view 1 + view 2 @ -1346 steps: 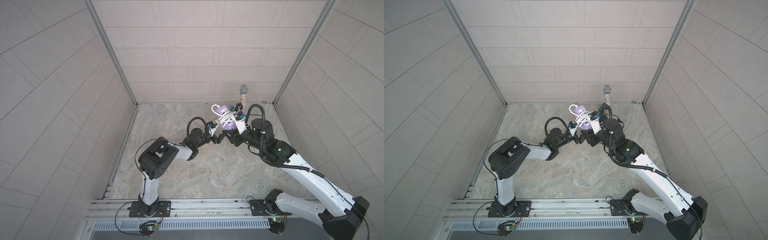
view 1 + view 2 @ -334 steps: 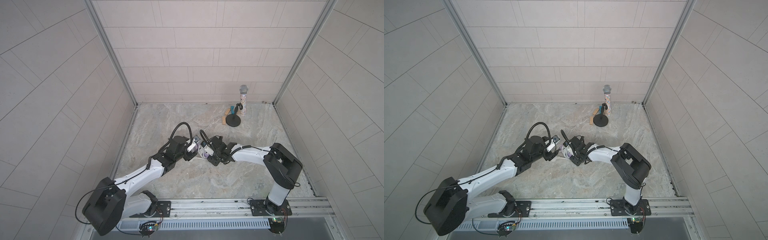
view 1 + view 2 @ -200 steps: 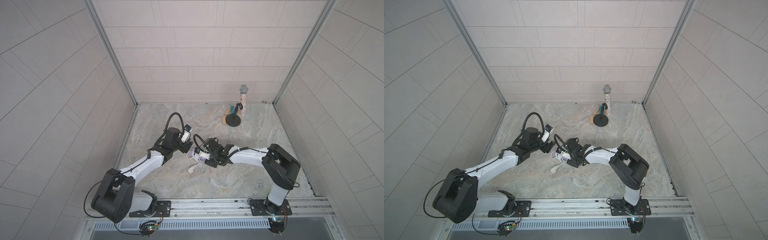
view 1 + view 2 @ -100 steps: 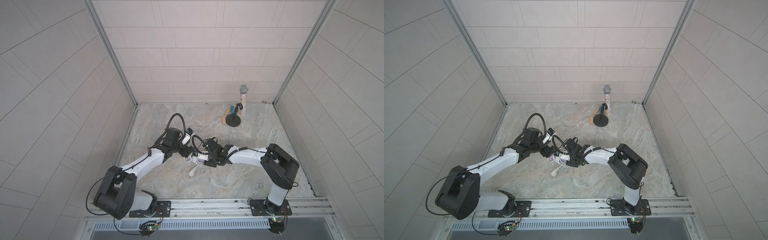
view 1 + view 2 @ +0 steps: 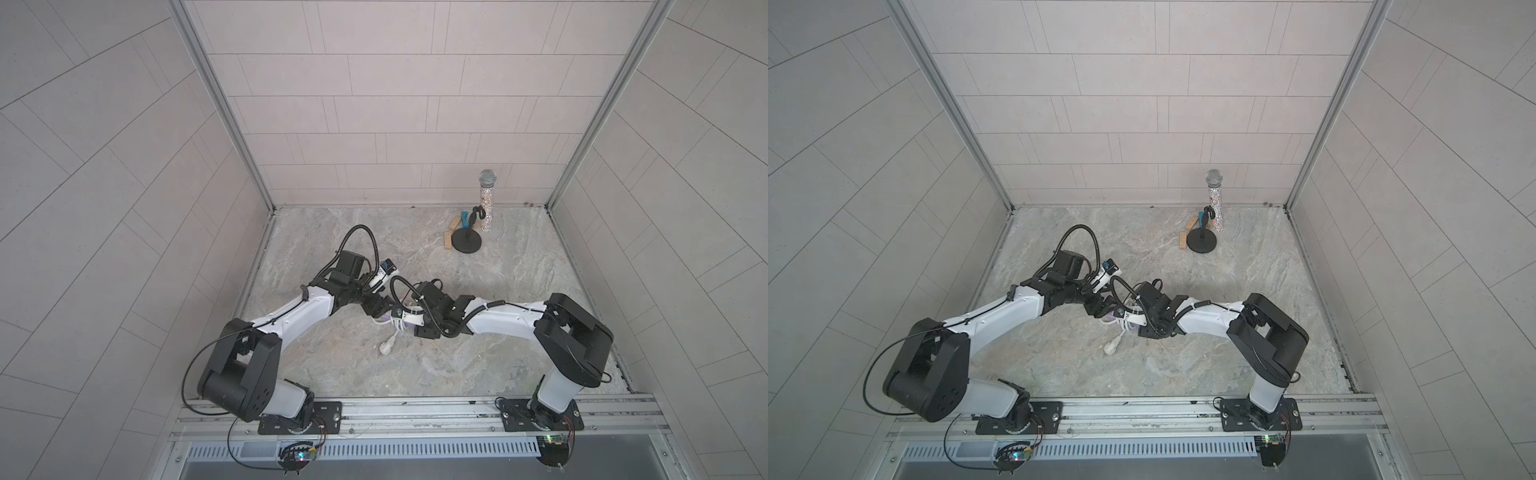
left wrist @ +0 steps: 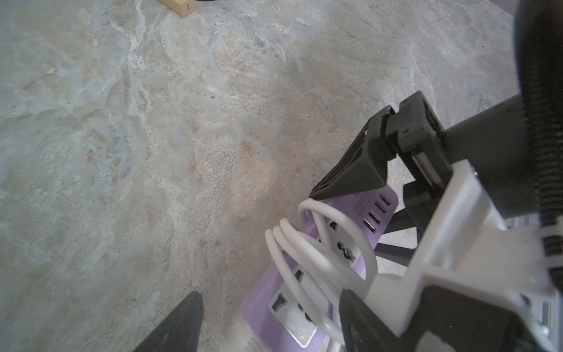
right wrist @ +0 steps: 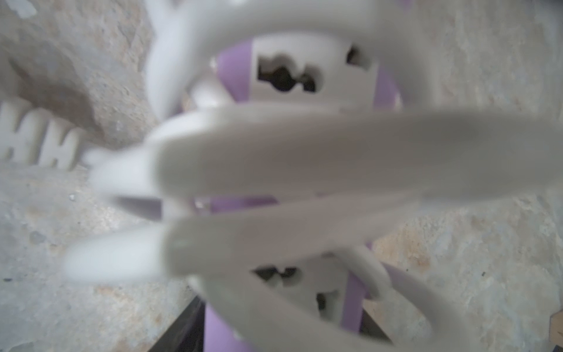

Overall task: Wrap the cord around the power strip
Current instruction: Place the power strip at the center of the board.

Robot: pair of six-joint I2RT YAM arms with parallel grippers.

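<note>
Next, I pinch the cord's loops with my left gripper, as they stand loose against my right gripper, while my right gripper backs away and then takes the power strip (image 6: 368, 206).
The lavender power strip (image 5: 408, 328) (image 5: 1109, 320) lies on the stone floor mid-scene, and the wrist views show its white socket faces (image 6: 259, 301) (image 7: 353, 292). Several turns of the white cord (image 6: 304, 253) (image 7: 304, 158) loop around it, while the plug (image 5: 385, 348) (image 5: 1112, 347) trails loose on the floor in front. My left gripper (image 5: 380, 313) (image 6: 271, 323) is open, its fingers astride one end of the strip without touching it. My right gripper (image 5: 415, 326) (image 6: 368, 207) (image 7: 281, 332) flanks the port end closely. The cord hides whether it grips.
A glittery microphone (image 5: 486, 199) on a black stand (image 5: 466, 241) is at the back right, with small wooden blocks (image 5: 451, 232) (image 6: 179, 7) and a blue block (image 5: 463, 216) beside it. Tiled walls close three sides, and a metal rail (image 5: 415, 409) runs along the front.
Over the last second my left gripper has come down and in from the back left to the strip's end. The strip with my right gripper has shifted slightly toward the front, staying on the floor.
</note>
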